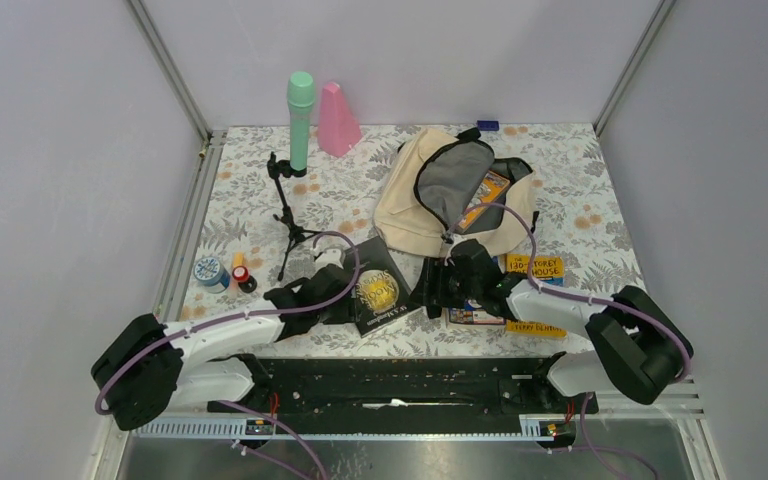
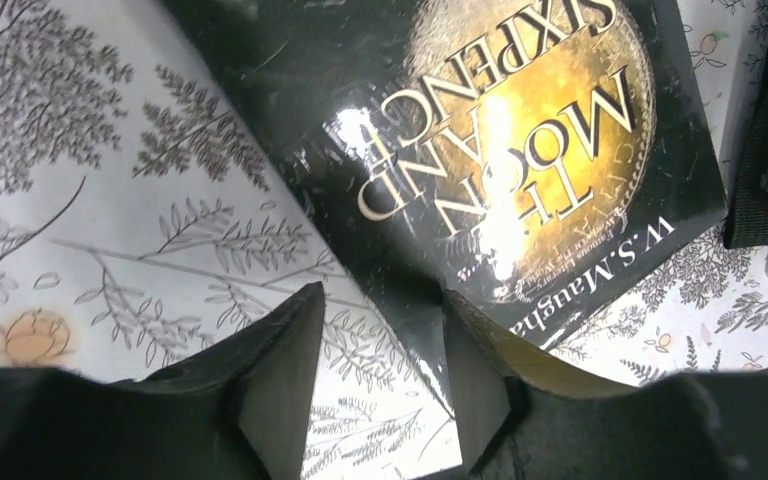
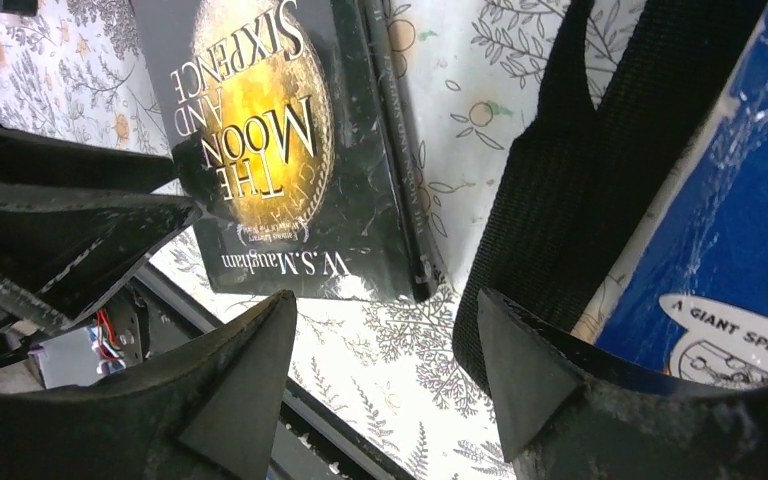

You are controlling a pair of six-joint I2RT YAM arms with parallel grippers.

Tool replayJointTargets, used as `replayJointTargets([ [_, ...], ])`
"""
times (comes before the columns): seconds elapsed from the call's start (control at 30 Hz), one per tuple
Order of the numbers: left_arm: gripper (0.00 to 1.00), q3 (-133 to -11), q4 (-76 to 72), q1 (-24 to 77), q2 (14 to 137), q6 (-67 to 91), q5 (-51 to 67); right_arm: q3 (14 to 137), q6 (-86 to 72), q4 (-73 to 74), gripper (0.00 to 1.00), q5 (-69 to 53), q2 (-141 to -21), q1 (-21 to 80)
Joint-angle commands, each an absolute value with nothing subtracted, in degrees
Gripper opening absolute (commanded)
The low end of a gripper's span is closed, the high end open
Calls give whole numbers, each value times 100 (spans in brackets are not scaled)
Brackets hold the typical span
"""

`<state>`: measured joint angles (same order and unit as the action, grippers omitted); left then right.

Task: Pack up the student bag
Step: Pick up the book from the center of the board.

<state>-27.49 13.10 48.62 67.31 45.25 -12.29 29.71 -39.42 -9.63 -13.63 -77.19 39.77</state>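
The left gripper straddles the black book's edge near its front corner, so it should take that edge nearer its middle (image 2: 307, 207), with the right gripper at the book's spine.
The student bag (image 1: 410, 205), cream with black trim, lies at the back centre, its mouth open on grey lining (image 1: 450, 180) with an orange book (image 1: 487, 195) inside. A black book, "The Moon and Sixpence" (image 1: 380, 290) (image 2: 500, 130) (image 3: 270, 140), lies flat near the front. My left gripper (image 1: 345, 300) (image 2: 382, 293) is open, its jaws straddling that book's corner, with tablecloth showing beside the left finger (image 2: 280, 370). My right gripper (image 1: 438, 285) (image 3: 385, 295) is open and empty over the cloth, between the black book and a black bag strap (image 3: 560, 180).
A blue picture book (image 3: 740, 230) (image 1: 475, 315) and a yellow book (image 1: 533, 268) lie under and right of the right arm. A green cylinder (image 1: 301, 120), pink cone (image 1: 338, 120), black tripod (image 1: 285, 215) and small bottles (image 1: 241, 272) stand at the left.
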Motion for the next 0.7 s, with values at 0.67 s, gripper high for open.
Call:
replayJointTargets([
  [0.67,83,-1915,-189,3076,5800,5250,503,5265,-2896,-437,78,-2232,-9804,3667],
])
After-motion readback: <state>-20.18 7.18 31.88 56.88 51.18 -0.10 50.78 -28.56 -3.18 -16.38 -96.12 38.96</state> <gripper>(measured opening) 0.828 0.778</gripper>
